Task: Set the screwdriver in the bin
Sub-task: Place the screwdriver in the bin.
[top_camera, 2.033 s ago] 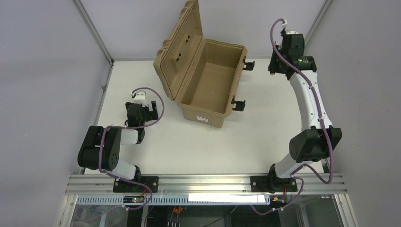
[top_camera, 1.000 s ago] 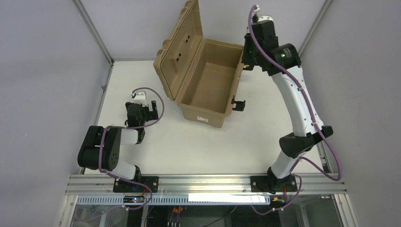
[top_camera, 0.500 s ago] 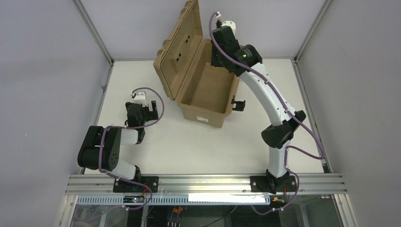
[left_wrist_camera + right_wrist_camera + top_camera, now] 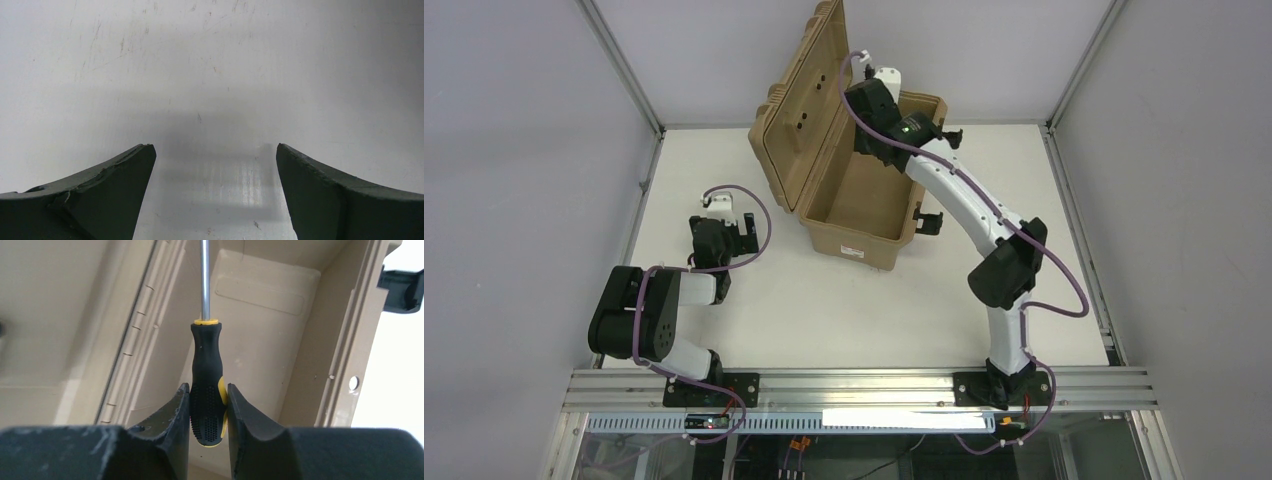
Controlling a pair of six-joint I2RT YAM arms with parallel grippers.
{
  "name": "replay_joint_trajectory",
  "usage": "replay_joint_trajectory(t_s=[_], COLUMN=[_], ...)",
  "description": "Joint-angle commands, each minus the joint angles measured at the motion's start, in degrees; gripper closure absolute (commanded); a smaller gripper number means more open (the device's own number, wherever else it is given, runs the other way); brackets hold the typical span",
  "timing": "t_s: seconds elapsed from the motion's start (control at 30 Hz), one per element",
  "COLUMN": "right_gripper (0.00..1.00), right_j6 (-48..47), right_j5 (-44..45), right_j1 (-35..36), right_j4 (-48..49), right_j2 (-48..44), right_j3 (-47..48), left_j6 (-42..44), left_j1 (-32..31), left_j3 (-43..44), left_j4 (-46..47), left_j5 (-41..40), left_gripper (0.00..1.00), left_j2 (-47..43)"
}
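Next, I set the screwdriver down with my right gripper on the bin's bottom along the hinged lid side [image 4: 862, 180] [image 4: 216, 367].
The bin [image 4: 886, 231] is a tan hard case at the table's back centre, its ribbed lid [image 4: 802, 110] standing open to the left. My right gripper [image 4: 208, 389] is shut on the screwdriver [image 4: 205, 367], black handle with yellow trim, its metal shaft pointing away over the bin's inside [image 4: 260, 335]. In the top view the right gripper [image 4: 871, 112] hangs above the bin's far end, beside the lid; the screwdriver is hidden there. My left gripper [image 4: 746, 234] is open and empty, low over bare table to the left of the bin; it also shows in the left wrist view [image 4: 214, 150].
Black latches [image 4: 929, 222] stick out from the bin's right side. A metal frame and grey walls ring the white table [image 4: 844, 310]. The right arm's elbow [image 4: 1004, 272] reaches over the table right of the bin.
My right arm has swung left from the back right corner to above the bin's far end. The left arm has not moved.
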Motion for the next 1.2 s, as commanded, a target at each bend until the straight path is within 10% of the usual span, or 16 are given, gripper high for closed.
replay_joint_trajectory(t_s=[0.0, 0.73, 1.17], right_gripper=[0.92, 0.88, 0.31], right_j6=[2.33, 10.67, 11.1], right_j5=[2.13, -4.26, -5.45], right_j1=[0.0, -2.78, -3.6], right_j4=[8.28, 19.24, 19.49], right_j2=[0.52, 12.54, 12.84], right_j3=[-6.5, -22.78, -23.27], left_j6=[-0.5, -0.45, -0.53], left_j1=[0.64, 0.64, 0.64], left_j3=[0.69, 0.74, 0.7], left_j4=[1.55, 1.55, 1.59], left_j5=[-0.28, -0.24, -0.28], left_gripper=[0.01, 0.01, 0.01], left_j2=[0.05, 0.03, 0.05])
